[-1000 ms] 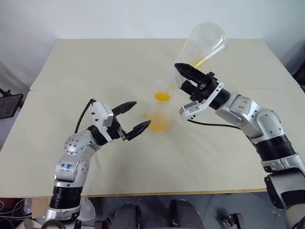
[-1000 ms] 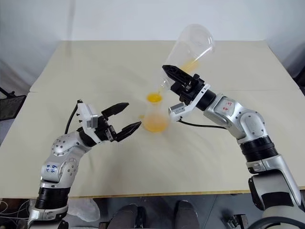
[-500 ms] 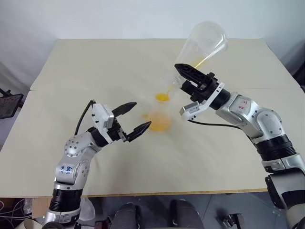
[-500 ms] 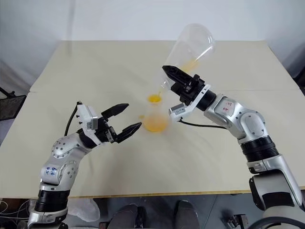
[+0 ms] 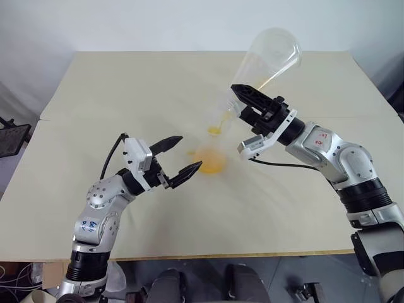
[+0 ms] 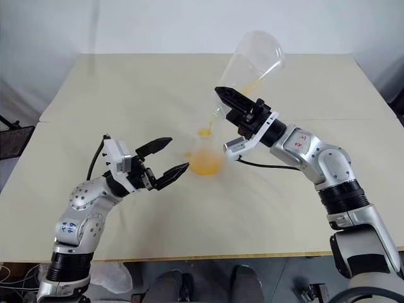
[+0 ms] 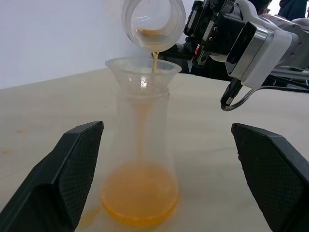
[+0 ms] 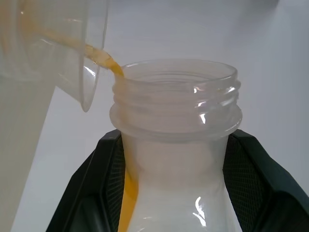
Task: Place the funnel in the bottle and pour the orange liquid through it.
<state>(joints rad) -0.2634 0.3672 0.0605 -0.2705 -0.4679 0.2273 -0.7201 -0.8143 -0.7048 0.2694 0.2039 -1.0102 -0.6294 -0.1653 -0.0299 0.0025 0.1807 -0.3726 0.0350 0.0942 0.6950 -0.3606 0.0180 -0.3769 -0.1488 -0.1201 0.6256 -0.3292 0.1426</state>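
Note:
I should set the flask down with my right gripper on the beige table (image 5: 307,166), next to the bottle and opposite my left gripper.
The bottle (image 5: 210,158) stands upright mid-table with a pool of orange liquid (image 7: 140,195) in its rounded base. The small clear funnel (image 7: 143,70) sits in its neck. Above it my right gripper (image 5: 240,104) is shut on the neck of a broad-based clear flask (image 5: 268,60), tipped mouth-down over the funnel. A thin orange stream (image 7: 154,55) runs from the flask's mouth into the funnel. My left gripper (image 5: 188,152) is open just left of the bottle, both fingertips short of the base, not touching it.
The beige table (image 5: 126,88) stretches wide behind and to both sides of the bottle. A few small orange drops (image 7: 19,130) lie on it near the bottle. A dark object (image 5: 12,136) stands off the table's left edge.
The orange pool in the funnel has shrunk as it drains into the bottle, and the streak of liquid left in the flask is thinner. Neither arm has visibly moved.

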